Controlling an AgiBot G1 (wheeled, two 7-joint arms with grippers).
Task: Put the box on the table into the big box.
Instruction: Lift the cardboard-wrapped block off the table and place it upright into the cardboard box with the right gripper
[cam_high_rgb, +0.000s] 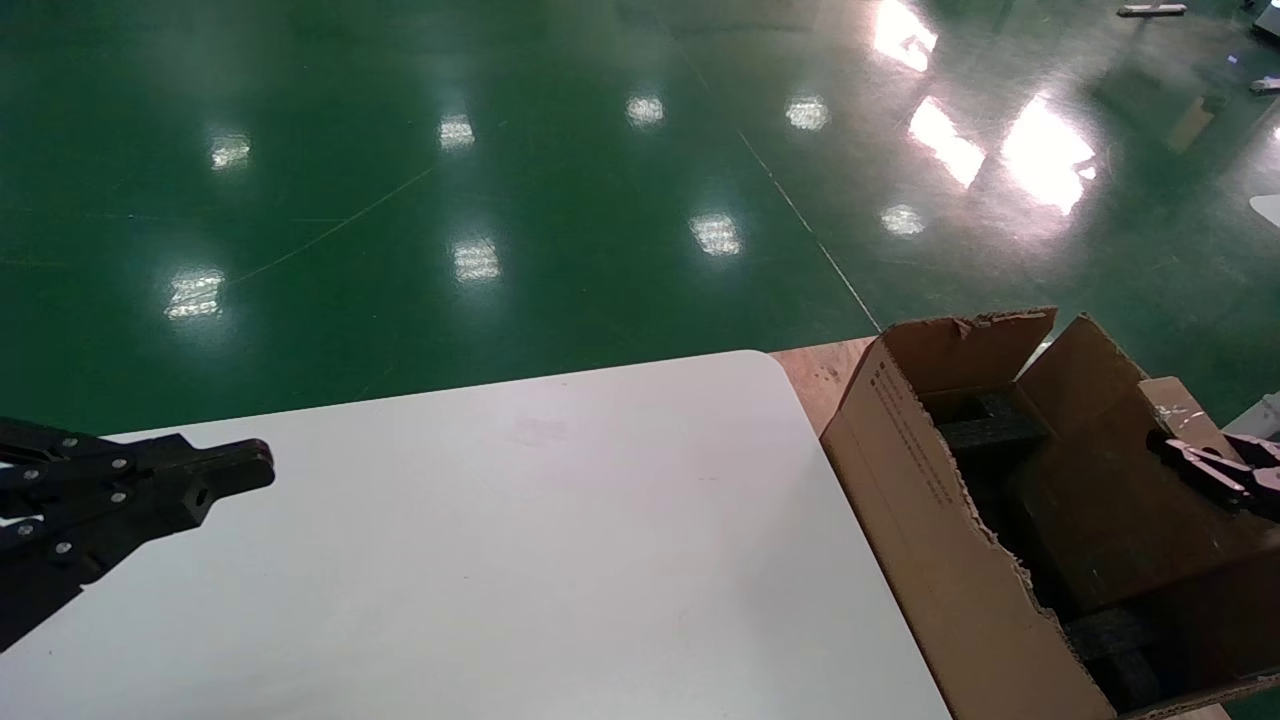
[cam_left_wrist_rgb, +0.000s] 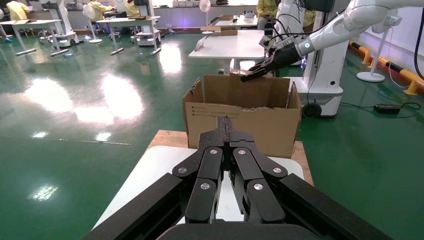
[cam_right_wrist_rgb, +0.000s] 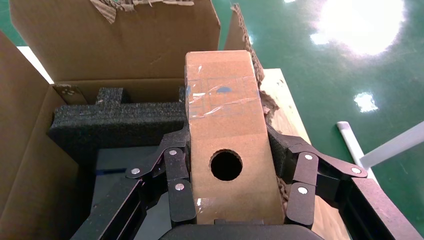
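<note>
Next, I release the small brown box with my right gripper between the black foam pieces (cam_high_rgb: 1068, 539), by the inner side of the big box. The small box now hangs over the open big box.
My right gripper (cam_right_wrist_rgb: 227, 132) is shut on the small brown box (cam_right_wrist_rgb: 225, 110), with a finger on each of its narrow sides. The box's broad face shows a round dark hole and clear tape. It hangs over the open big box (cam_right_wrist_rgb: 120, 45), above the black foam (cam_right_wrist_rgb: 115, 120). In the head view the right gripper (cam_high_rgb: 1200, 470) is over the big box (cam_high_rgb: 930, 520) at the right. My left gripper (cam_high_rgb: 262, 465) is shut and empty, high above the white table (cam_high_rgb: 550, 520) at its left side. It also shows in the left wrist view (cam_left_wrist_rgb: 224, 122).
The big box (cam_left_wrist_rgb: 265, 130) stands on a wooden board (cam_high_rgb: 820, 375) just past the table's right edge, its ragged flaps standing up. Green shiny floor lies around. Other tables, robots and people are far off in the left wrist view.
</note>
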